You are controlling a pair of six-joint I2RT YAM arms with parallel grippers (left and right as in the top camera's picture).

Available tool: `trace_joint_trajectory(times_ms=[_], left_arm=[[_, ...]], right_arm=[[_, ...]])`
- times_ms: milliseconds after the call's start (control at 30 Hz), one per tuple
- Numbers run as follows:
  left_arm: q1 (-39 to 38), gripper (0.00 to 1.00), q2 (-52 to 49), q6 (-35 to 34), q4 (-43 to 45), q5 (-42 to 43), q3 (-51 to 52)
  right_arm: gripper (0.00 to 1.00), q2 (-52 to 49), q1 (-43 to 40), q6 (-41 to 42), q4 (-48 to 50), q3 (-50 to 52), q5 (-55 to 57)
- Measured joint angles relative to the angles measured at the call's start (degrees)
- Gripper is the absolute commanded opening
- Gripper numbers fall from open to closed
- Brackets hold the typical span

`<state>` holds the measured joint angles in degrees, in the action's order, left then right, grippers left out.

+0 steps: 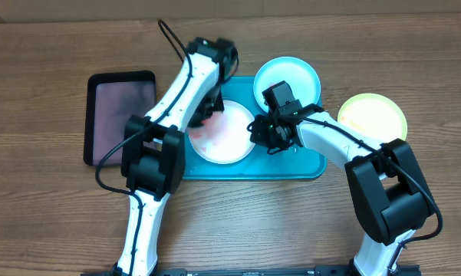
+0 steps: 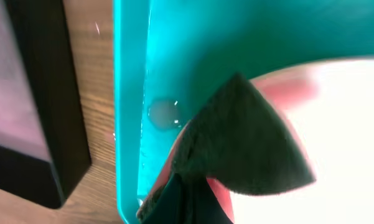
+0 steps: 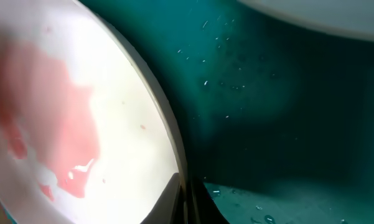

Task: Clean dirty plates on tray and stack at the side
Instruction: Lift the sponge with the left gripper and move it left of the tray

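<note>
My right gripper is going to the yellow-green plate (image 1: 372, 123) beside the turquoise tray. It will let go of the white plate, which lies on the tray now, on top of that plate.
The white plate (image 1: 228, 138) with red-orange smears lies on the turquoise tray (image 1: 307, 165). My left gripper (image 1: 207, 113) is shut on a dark cloth (image 2: 243, 143) that presses on the plate's (image 2: 342, 124) upper-left part over a red smear. My right gripper (image 1: 261, 130) is shut on the white plate's right rim; the rim (image 3: 168, 124) passes between the fingers (image 3: 185, 199). The light blue plate (image 1: 288, 77) sits at the tray's far right corner, overhanging its edge. The yellow-green plate (image 1: 372, 115) lies on the table to the right of the tray.
A black tray (image 1: 121, 115) with a pinkish inside stands on the table just left of the turquoise tray, and shows in the left wrist view (image 2: 43, 93). Water drops lie on the tray floor (image 3: 267, 124). The table is wood.
</note>
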<state>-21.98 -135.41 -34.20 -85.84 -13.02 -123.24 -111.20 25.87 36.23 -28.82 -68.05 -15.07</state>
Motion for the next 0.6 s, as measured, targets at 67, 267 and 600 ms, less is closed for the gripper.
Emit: trace_joint_trajectory(times_ms=[67, 267, 600], left_arm=[[1.0, 0.04, 0.0, 1.5, -2.1, 1.2, -6.6], [4.2, 0.04, 0.0, 3.9, -6.1, 1.9, -18.9], [9.4, 0.04, 0.0, 4.8, -6.8, 2.1, -20.4]], right_arm=[[0.04, 0.0, 0.0, -0.2, -0.2, 0.0, -0.2], [0.04, 0.5, 0.0, -2.6, -3.3, -0.7, -1.0], [0.04, 14.0, 7.0, -5.2, -10.8, -2.6, 16.6]])
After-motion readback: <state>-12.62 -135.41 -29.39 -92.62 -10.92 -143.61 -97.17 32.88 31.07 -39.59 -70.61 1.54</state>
